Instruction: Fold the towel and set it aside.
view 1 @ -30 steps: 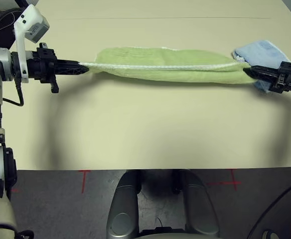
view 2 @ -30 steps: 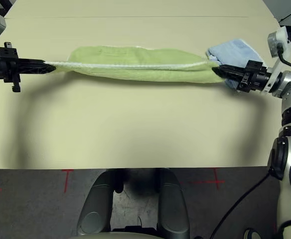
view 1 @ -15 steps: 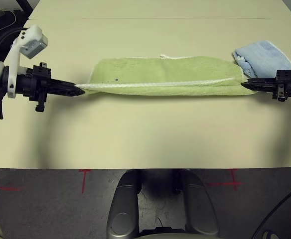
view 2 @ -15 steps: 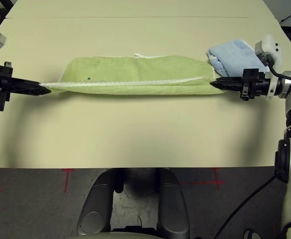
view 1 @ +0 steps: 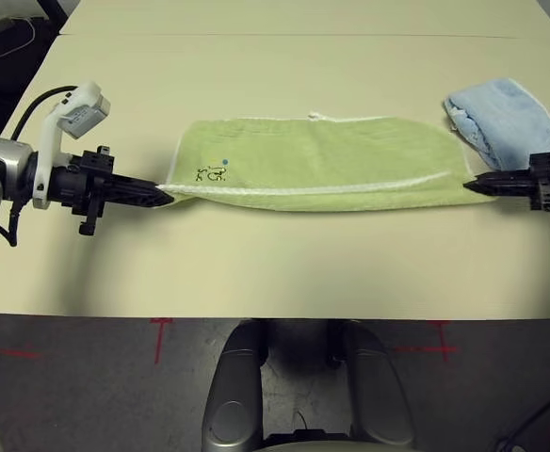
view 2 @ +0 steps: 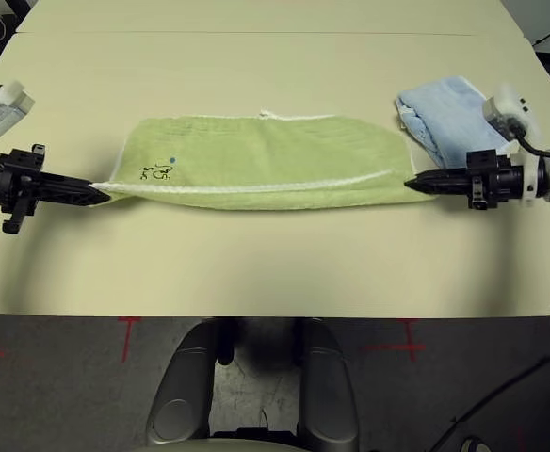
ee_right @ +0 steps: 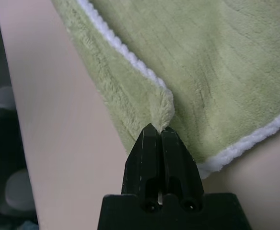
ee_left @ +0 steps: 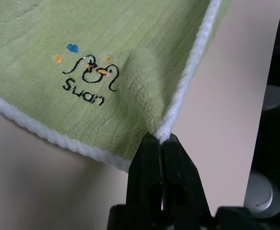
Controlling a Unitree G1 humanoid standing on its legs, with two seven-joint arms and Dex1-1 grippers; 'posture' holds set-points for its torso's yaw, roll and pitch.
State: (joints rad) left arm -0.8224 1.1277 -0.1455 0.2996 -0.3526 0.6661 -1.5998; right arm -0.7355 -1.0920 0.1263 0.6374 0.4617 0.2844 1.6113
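Observation:
The robot's left gripper needs to release the light green towel's corner, now still held at the towel's near side, only after carrying it outward to just inside the far edge (view 1: 205,133), beyond the swan motif.
The light green towel (view 1: 322,162) lies spread out across the middle of the table, white edging along its near side and a small dark swan motif (ee_left: 89,76) near its left end. My left gripper (view 1: 165,196) is shut on the towel's left corner (ee_left: 159,135). At the other end my right gripper (view 1: 471,186) is shut on the right corner (ee_right: 163,115). Both corners are pulled outward, so the towel is stretched flat between the two grippers.
A folded light blue towel (view 1: 503,115) rests at the table's right edge, just behind my right gripper. The table's front edge (view 1: 275,316) runs well below the towel; bare tabletop lies beyond the towel toward the far side.
Both grippers have come nearer and lower with the towel's corners. The towel, a narrow hanging band before, now lies wider and flat, and its motif has come into sight.

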